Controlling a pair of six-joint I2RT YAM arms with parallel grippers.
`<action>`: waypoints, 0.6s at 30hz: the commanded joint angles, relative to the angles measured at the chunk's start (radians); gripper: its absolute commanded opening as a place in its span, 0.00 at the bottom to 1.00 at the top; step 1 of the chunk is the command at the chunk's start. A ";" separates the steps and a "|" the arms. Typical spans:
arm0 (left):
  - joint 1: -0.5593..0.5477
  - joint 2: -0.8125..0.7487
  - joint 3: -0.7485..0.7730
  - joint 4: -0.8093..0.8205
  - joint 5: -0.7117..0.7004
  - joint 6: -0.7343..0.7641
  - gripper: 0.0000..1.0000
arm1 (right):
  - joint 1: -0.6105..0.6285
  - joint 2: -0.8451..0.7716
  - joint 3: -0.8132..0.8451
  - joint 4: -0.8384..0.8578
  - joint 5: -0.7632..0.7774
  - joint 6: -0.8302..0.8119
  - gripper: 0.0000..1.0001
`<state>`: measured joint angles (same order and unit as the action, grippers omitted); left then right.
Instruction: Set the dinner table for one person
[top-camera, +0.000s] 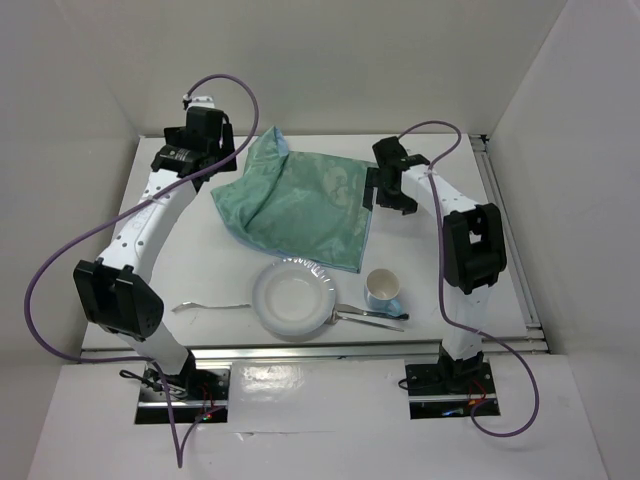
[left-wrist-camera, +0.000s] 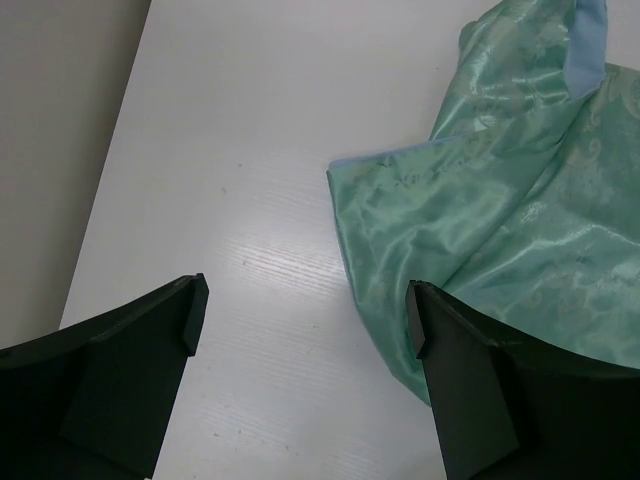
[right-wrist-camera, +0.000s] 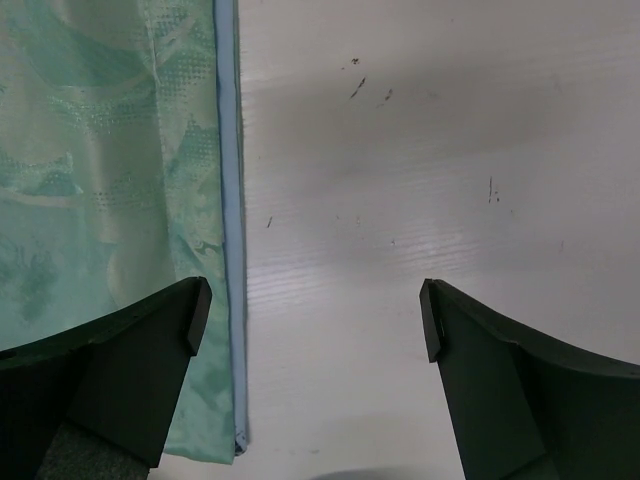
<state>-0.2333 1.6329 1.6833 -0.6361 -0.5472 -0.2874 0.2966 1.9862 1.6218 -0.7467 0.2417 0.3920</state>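
Note:
My right gripper is set to take the teal-green cloth mat. It will close on the blue-hemmed edge (top-camera: 364, 249) (right-wrist-camera: 238, 370) of that mat, just behind the mat's corner nearest the cup.
The dinner table (top-camera: 200, 250) is a white tabletop. A rumpled teal-green cloth mat (top-camera: 300, 200) lies at its back middle, partly folded over itself. Nearer the front stand a white plate (top-camera: 292, 298), a fork (top-camera: 210, 306) to its left, a light-blue cup (top-camera: 382, 288) to its right, and metal cutlery (top-camera: 370, 317) between plate and cup. My left gripper (top-camera: 222, 165) (left-wrist-camera: 305, 305) hovers open over bare table at the mat's (left-wrist-camera: 500, 220) left edge. At the mat's (right-wrist-camera: 100, 200) blue-hemmed right edge my right gripper (top-camera: 378, 190) (right-wrist-camera: 314, 305) hangs open. Both hold nothing.
White walls enclose the table on the left, back and right. A metal rail (top-camera: 330, 350) runs along the near edge by the arm bases, and another rail (top-camera: 505, 230) runs along the right side. Purple cables loop from both arms.

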 joint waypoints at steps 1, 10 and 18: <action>0.002 -0.042 0.026 0.010 -0.037 0.007 1.00 | 0.009 -0.058 -0.011 0.066 -0.001 -0.012 0.99; 0.026 -0.009 0.026 -0.013 0.041 -0.073 1.00 | 0.009 -0.069 -0.013 0.107 -0.085 -0.021 0.99; 0.218 0.260 0.055 -0.191 0.478 -0.193 0.98 | 0.018 -0.118 -0.089 0.154 -0.148 -0.021 0.99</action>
<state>-0.0654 1.7973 1.7363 -0.7185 -0.2626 -0.4240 0.2977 1.9495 1.5677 -0.6498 0.1326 0.3767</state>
